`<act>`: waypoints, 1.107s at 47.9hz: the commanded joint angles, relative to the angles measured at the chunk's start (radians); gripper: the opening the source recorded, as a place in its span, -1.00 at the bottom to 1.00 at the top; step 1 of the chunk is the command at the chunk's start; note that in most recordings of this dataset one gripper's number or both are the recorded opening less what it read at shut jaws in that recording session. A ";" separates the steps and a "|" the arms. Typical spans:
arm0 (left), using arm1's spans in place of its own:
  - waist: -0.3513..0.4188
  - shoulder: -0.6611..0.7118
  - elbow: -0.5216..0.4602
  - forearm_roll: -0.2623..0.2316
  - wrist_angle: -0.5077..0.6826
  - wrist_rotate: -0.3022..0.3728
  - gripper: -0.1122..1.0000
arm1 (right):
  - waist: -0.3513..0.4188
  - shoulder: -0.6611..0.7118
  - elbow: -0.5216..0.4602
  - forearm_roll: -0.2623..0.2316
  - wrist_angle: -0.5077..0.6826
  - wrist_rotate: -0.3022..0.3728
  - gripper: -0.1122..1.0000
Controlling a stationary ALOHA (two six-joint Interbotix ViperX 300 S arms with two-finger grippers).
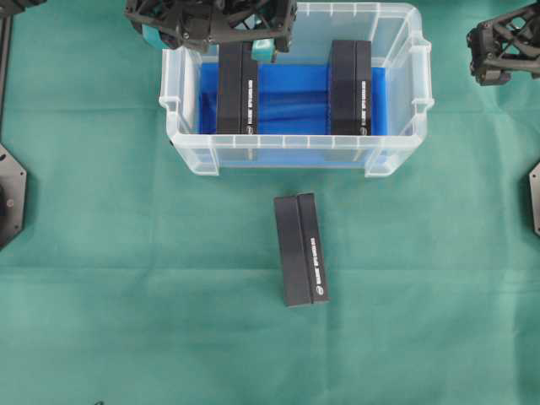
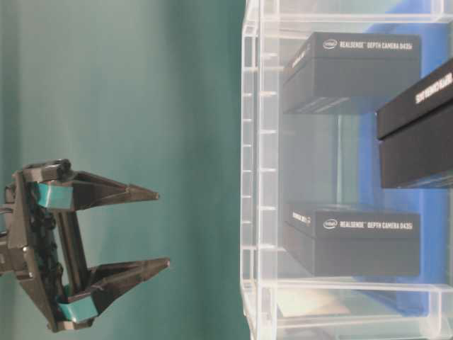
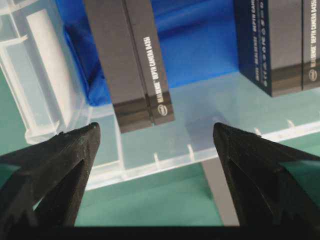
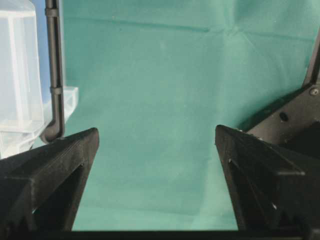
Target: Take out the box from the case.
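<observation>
The robot's left gripper will close across the lettered near half [image 1: 237, 97] [image 3: 137, 69] of the black box that lies closest to it inside the clear case.
The clear case [image 1: 295, 152] stands at the back middle, its bottom lined with blue cloth [image 1: 291, 101]. Two black boxes lie inside, one on the left [image 1: 237, 89] and one on the right [image 1: 350, 89]. A third black box [image 1: 301, 250] lies on the green cloth in front of the case. My left gripper [image 1: 211, 29] hovers open above the case's back left [image 2: 163, 227], empty, with the left box [image 3: 130, 60] ahead of its fingers. At the back right, off to the side of the case, my right gripper [image 1: 502, 46] is open over bare cloth [image 4: 156, 129].
Green cloth [image 1: 126, 321] covers the table. Black arm mounts sit at the left edge [image 1: 8, 194] and the right edge [image 1: 533, 198]. In the right wrist view a black rod [image 4: 54, 75] stands beside the case's corner [image 4: 17, 75].
</observation>
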 commanded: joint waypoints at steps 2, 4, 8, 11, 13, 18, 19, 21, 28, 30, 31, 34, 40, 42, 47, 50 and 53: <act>0.002 -0.014 0.002 0.005 -0.012 -0.003 0.89 | 0.005 -0.003 -0.009 0.002 -0.003 -0.002 0.86; 0.002 -0.014 0.011 0.005 -0.017 -0.003 0.89 | 0.006 -0.003 -0.009 0.002 -0.003 -0.002 0.85; 0.002 -0.015 0.038 0.005 -0.037 -0.005 0.89 | 0.008 -0.003 -0.009 0.000 -0.005 -0.002 0.85; 0.003 -0.015 0.057 0.003 -0.057 -0.006 0.89 | 0.009 -0.003 -0.009 0.000 -0.003 -0.002 0.85; 0.005 -0.014 0.069 0.003 -0.069 -0.011 0.89 | 0.009 -0.003 -0.009 0.000 -0.005 -0.002 0.85; 0.008 -0.014 0.109 0.000 -0.109 -0.029 0.89 | 0.011 -0.003 -0.009 0.002 -0.003 -0.002 0.86; 0.009 -0.014 0.118 0.000 -0.115 -0.029 0.89 | 0.011 -0.003 -0.009 0.002 -0.005 -0.002 0.85; 0.009 -0.012 0.137 -0.002 -0.130 -0.034 0.89 | 0.012 -0.003 -0.008 0.002 -0.005 -0.002 0.85; 0.015 -0.012 0.198 -0.006 -0.186 -0.044 0.89 | 0.017 -0.003 -0.008 0.002 -0.003 -0.002 0.86; 0.015 -0.011 0.209 -0.008 -0.196 -0.048 0.89 | 0.017 -0.003 -0.008 0.002 -0.003 -0.002 0.85; 0.017 -0.008 0.213 -0.008 -0.201 -0.048 0.89 | 0.018 -0.003 -0.009 0.000 -0.003 -0.002 0.85; 0.017 0.000 0.225 -0.011 -0.212 -0.049 0.89 | 0.018 -0.003 -0.008 0.000 -0.005 -0.002 0.86; 0.017 0.021 0.239 -0.017 -0.238 -0.049 0.89 | 0.021 -0.003 -0.008 0.002 -0.003 -0.002 0.85; 0.017 0.028 0.241 -0.017 -0.244 -0.048 0.89 | 0.023 -0.003 -0.008 0.002 -0.005 -0.002 0.86; 0.020 0.044 0.249 -0.017 -0.258 -0.046 0.89 | 0.026 -0.003 -0.009 0.002 -0.003 -0.002 0.85; 0.021 0.051 0.255 -0.015 -0.265 -0.046 0.89 | 0.028 -0.003 -0.009 0.003 -0.003 -0.002 0.86; 0.023 0.055 0.262 -0.017 -0.279 -0.046 0.89 | 0.032 -0.003 -0.009 0.002 -0.005 0.000 0.85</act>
